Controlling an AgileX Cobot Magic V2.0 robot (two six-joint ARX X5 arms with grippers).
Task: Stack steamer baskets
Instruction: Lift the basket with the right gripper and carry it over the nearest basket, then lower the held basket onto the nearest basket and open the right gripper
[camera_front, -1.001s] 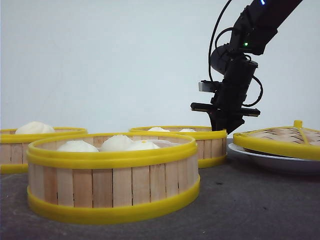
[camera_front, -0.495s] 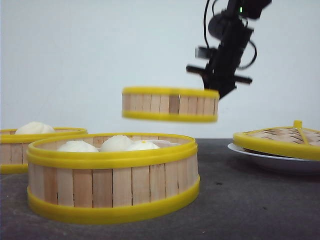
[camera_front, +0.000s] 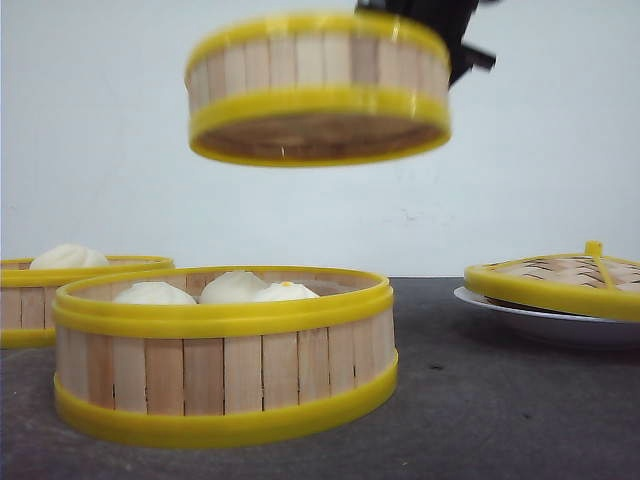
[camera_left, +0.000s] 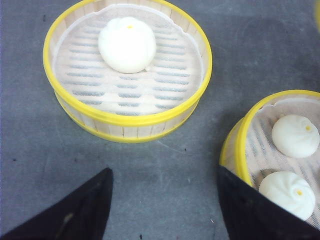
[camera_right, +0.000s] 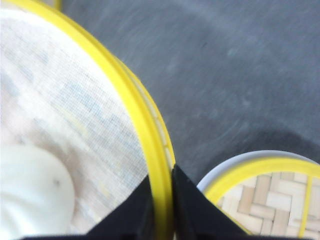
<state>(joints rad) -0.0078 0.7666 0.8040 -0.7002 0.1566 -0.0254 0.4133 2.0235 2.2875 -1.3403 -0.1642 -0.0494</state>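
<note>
My right gripper has the steamer basket raised. It will let go of it squarely on the yellow rim of the front steamer basket (camera_front: 223, 300).
One steamer basket (camera_front: 318, 88) hangs high in the air, its slatted underside showing. My right gripper (camera_right: 161, 210) is shut on its yellow rim (camera_right: 145, 135), and a white bun (camera_right: 30, 190) lies inside. Below it a second steamer basket (camera_front: 225, 350) with buns stands on the table at the front. A third steamer basket (camera_front: 60, 295) sits at the far left, holding one bun (camera_left: 127, 44). My left gripper (camera_left: 162, 200) hovers open over bare table between the two standing baskets (camera_left: 127, 70), with the nearer basket's rim (camera_left: 240, 150) by one finger.
At the right a flat woven lid with a yellow rim (camera_front: 560, 278) rests on a white plate (camera_front: 545, 320). It also shows in the right wrist view as the lid (camera_right: 265, 195). The table top (camera_front: 500, 420) is dark grey.
The right gripper has lifted the back basket off the table, up and toward the left, until it hangs over the front basket. The other baskets and the lid have not moved.
</note>
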